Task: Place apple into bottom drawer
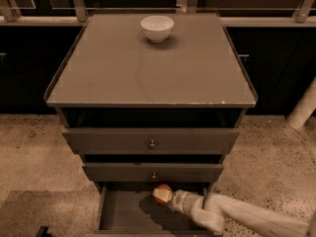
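Note:
Next, my gripper releases the apple on the plank bottom near the middle of the bottom drawer [165, 205].
The bottom drawer [123, 212] of the grey-brown cabinet is pulled out, and its plank floor shows. My white arm reaches in from the lower right. My gripper [162, 195] is over the back middle of the drawer, just under the front of the middle drawer. It is shut on the red-orange apple [164, 187], which shows partly between the pale fingers [159, 196]. I cannot tell whether the apple touches the drawer floor.
A white bowl [157, 27] stands at the back of the cabinet top [148, 73]. The top drawer [152, 141] and middle drawer [153, 173], each with a small round knob, are nearly shut. Speckled floor lies on both sides, and a white post [302, 107] stands at the right.

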`<state>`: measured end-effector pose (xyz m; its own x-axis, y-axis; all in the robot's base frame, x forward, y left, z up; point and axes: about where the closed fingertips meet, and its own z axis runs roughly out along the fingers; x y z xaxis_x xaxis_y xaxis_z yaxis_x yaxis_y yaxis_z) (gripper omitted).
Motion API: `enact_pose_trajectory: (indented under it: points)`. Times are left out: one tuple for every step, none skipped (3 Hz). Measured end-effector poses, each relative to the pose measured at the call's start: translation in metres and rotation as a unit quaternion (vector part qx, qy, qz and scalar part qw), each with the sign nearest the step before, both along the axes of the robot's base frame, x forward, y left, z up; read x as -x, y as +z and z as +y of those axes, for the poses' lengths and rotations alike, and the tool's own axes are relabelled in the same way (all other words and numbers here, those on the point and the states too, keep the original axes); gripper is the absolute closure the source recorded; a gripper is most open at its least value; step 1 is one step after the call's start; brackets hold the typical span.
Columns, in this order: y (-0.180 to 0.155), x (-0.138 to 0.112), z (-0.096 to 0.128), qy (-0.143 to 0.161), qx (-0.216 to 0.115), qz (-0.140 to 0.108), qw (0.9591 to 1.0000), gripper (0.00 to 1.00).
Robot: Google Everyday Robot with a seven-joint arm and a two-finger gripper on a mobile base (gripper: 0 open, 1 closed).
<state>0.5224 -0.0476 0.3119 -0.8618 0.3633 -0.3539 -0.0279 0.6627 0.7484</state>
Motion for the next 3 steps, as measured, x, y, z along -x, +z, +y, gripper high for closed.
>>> enact_pose_trajectory:
  points:
    - [-0.025, -0.023, 0.01, 0.024, -0.025, 0.022, 0.9992, 1.0]
    - [-0.073, -0.014, -0.001, 0.043, -0.048, 0.058, 0.9963, 1.0]
    - [-0.109, 0.002, -0.007, 0.042, -0.065, 0.088, 0.9931, 1.0]
